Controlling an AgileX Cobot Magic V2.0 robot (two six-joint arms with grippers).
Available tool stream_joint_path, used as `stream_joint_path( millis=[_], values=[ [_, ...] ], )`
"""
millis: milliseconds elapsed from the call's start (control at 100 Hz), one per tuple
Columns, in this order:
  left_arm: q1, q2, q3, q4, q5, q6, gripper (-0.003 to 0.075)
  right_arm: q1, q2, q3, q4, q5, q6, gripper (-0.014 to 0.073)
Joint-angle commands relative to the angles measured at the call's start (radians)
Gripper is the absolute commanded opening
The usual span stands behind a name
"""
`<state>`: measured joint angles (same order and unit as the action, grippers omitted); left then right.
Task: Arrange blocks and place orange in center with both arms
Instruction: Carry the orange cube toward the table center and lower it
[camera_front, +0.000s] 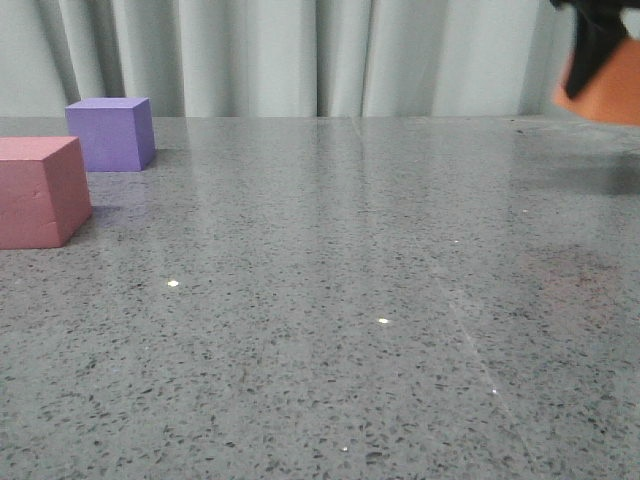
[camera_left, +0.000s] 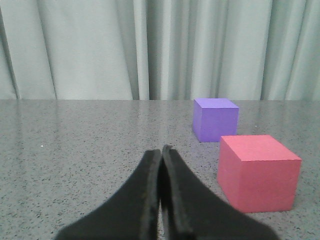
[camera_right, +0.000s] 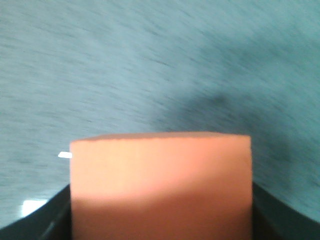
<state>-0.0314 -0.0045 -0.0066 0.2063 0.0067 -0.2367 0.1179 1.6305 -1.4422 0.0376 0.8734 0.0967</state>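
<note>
I need to set the orange cube down with my right gripper on the bare far middle of the grey table (camera_front: 340, 186).
The orange cube (camera_front: 605, 88) hangs in the air at the top right of the front view, with my right gripper (camera_front: 598, 50) shut on it. In the right wrist view this orange cube (camera_right: 160, 185) fills the space between the black fingers (camera_right: 47, 217). The pink-red cube (camera_front: 38, 190) rests at the left edge of the table, and the purple cube (camera_front: 112, 132) stands just behind it, slightly to its right. My left gripper (camera_left: 161, 152) is shut with nothing held, low over the table. It sits left of the pink-red cube (camera_left: 257, 172) and the purple cube (camera_left: 215, 119), apart from both.
A grey speckled stone table (camera_front: 340, 300) stretches across the view. Pale pleated curtains (camera_front: 330, 55) hang behind its far edge. The right wrist view is blurred by motion.
</note>
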Motion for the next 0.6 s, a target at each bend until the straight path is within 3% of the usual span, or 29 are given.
stream_joint_path(
  millis=[0,250,490,590],
  values=[
    [0.003,-0.032,0.057,-0.008,-0.076,0.0,-0.0019,0.073,-0.043,-0.073,0.024,-0.026,0.014,0.0207],
    [0.003,-0.032,0.057,-0.008,-0.076,0.0,-0.0019,0.26,0.062,-0.208,-0.011,-0.013,0.178,0.0207],
    [0.003,-0.032,0.057,-0.008,-0.076,0.0,-0.0019,0.403,0.22,-0.367,-0.197,0.083,0.378,0.0207],
    [0.003,-0.032,0.057,-0.008,-0.076,0.0,-0.0019,0.437,0.265,-0.404,-0.207,0.084,0.435,0.0207]
  ],
)
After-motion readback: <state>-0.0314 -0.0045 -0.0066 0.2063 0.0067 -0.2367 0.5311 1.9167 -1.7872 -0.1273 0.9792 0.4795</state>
